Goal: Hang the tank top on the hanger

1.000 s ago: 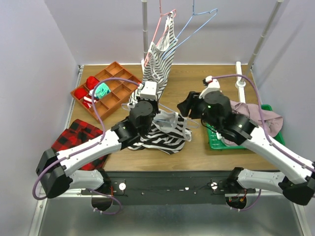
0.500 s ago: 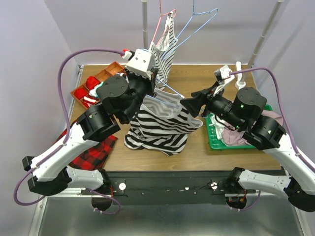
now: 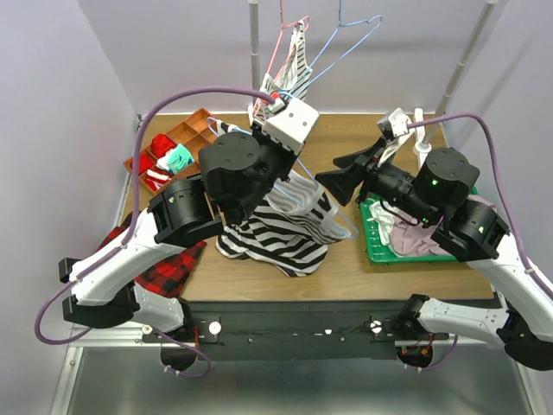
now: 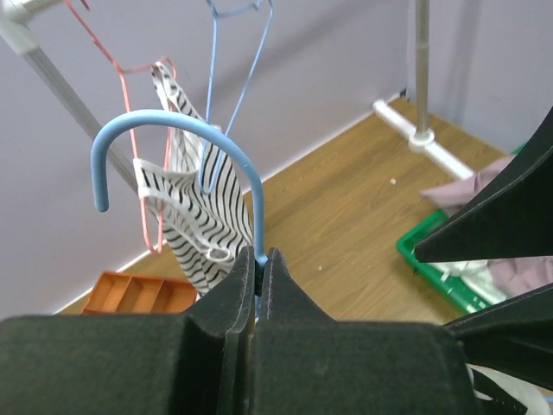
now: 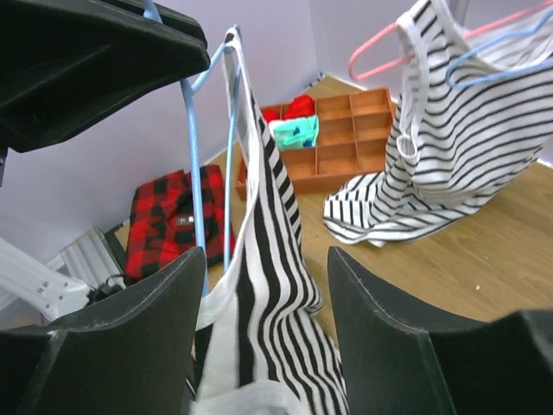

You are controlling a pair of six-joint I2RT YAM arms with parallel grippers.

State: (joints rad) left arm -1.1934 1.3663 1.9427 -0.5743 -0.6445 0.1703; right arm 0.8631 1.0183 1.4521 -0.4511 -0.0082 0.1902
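Observation:
The robot's right gripper will close on the tank top's white-edged strap (image 3: 335,227) (image 5: 216,306), at the spot where it wraps around the lower end of the light-blue hanger.
My left gripper (image 4: 259,259) is shut on the neck of the light-blue hanger (image 4: 177,138), just below its hook, and holds it upright above the table. The tank top (image 3: 281,233), with bold black-and-white stripes, hangs from the hanger with its lower part bunched on the table. In the right wrist view a strap and the striped body of the tank top (image 5: 272,259) drape beside the hanger's blue wire (image 5: 192,130). My right gripper (image 5: 263,298) is open, with one finger on each side of the hanging cloth. In the top view it (image 3: 335,183) sits just right of the tank top.
A finer-striped tank top (image 3: 289,73) hangs on a pink hanger from the back rail, with another blue hanger (image 3: 350,39) beside it. An orange divided tray (image 3: 194,138) sits back left, a red plaid cloth (image 3: 164,268) front left. A green basket (image 3: 384,251) with a mauve garment (image 3: 419,238) stands at the right.
My left arm has raised the hanger higher, with the tank top's lower part still on the table. The right gripper has risen and now straddles the hanging cloth.

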